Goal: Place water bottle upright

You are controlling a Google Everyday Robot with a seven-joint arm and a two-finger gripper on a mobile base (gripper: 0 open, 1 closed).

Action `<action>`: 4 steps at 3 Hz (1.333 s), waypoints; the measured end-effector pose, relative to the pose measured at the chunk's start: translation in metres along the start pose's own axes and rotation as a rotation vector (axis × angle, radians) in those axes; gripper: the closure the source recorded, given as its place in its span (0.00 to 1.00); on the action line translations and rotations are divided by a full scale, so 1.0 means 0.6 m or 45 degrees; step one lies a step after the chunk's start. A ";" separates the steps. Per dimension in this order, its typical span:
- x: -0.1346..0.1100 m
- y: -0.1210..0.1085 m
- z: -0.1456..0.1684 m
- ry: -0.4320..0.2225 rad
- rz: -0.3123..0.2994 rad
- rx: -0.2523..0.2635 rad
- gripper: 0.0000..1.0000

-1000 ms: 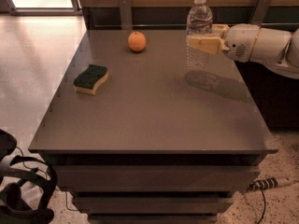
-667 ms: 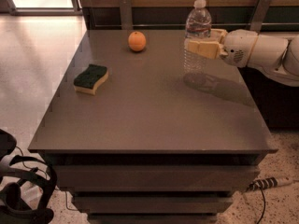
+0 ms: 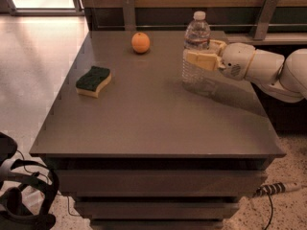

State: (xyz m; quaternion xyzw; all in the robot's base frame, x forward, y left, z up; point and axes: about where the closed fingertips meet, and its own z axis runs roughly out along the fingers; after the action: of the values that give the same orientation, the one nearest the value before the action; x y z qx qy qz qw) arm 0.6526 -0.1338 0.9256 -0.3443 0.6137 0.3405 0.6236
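Observation:
The water bottle will be let go of by my gripper upright on the grey table [image 3: 195, 93] just beneath its base, next to the white arm. The bottle is now at or just above it.
The water bottle [image 3: 193, 75] is clear and ribbed with a white cap. It stands upright at the back right of the grey table [image 3: 144, 123], its base at or just above the tabletop. My gripper [image 3: 199, 54] reaches in from the right on a white arm. Its tan fingers [image 3: 197, 60] are shut around the bottle's middle, one in front and one behind.
An orange [image 3: 140, 42] sits at the back of the table, left of the bottle. A green and yellow sponge [image 3: 93, 80] lies at the left. A wall with metal brackets runs behind the table. Black gear [image 3: 19, 195] is on the floor at the lower left.
My gripper has moved the upright bottle a little left and down towards the tabletop. The orange and sponge have not moved.

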 end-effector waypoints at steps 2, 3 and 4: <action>0.031 0.005 0.010 -0.022 -0.031 0.008 1.00; 0.039 0.009 0.006 -0.003 -0.067 0.018 1.00; 0.053 0.017 -0.003 0.036 -0.108 0.031 1.00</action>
State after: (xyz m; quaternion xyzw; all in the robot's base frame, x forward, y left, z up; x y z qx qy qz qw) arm 0.6436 -0.1300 0.8938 -0.3670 0.6115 0.3013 0.6330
